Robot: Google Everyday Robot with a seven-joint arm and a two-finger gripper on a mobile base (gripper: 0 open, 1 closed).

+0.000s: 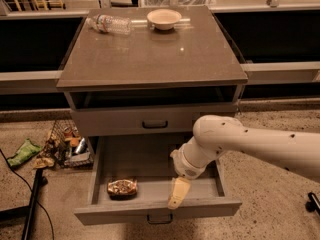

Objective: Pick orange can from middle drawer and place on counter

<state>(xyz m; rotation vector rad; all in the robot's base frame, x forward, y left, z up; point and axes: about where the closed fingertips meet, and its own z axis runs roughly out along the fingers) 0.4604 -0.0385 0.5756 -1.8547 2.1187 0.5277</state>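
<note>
I will next close my gripper on the orange can's end (132, 187) that faces the middle of the open drawer.
The orange can (122, 187) lies on its side in the front left of the open middle drawer (157, 210). My gripper (177, 194) hangs over the drawer's front middle, to the right of the can and apart from it, pointing down. The white arm (240, 144) reaches in from the right. The counter (150, 54) tops the cabinet above.
A clear plastic water bottle (109, 24) lies at the counter's back left and a white bowl (164, 19) at its back middle. The drawer above (155, 121) is closed. A wire basket of litter (67, 146) and a green wrapper (22, 153) lie on the floor at the left.
</note>
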